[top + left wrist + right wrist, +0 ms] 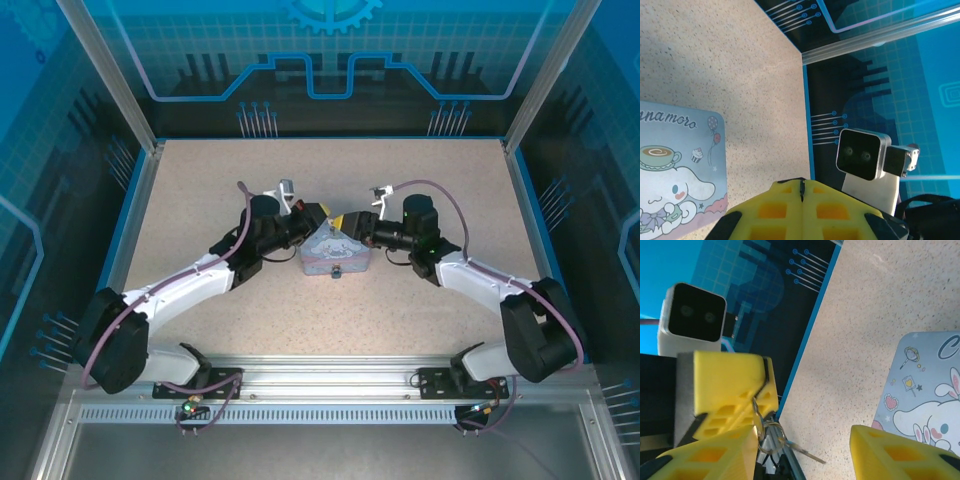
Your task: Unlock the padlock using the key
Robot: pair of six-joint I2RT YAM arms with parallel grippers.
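Next, my right gripper takes the keys (774,432), as the slim key is dangling from the wire ring at my left gripper, so that my left gripper can grip again.
My left gripper (801,183) is shut, with a thin metal edge pinched between its yellow fingertips. In the right wrist view those same fingers (732,385) grip the key (758,421). From the key hangs a wire ring (771,439) with a second slim key (807,452) pointing down to the right. My right gripper (801,436) is open, and its left finger sits right beside the held key. Both grippers (320,222) (351,228) meet above the far edge of the lavender tin (335,252). The small blue padlock (337,270) sits at the tin's near edge.
The tin's cartoon lid (675,165) is shut, and the tin stands on the speckled table (200,190). A blue rim and dark walls (130,200) enclose the table. The right wrist's camera housing (862,154) is close in front of my left fingers.
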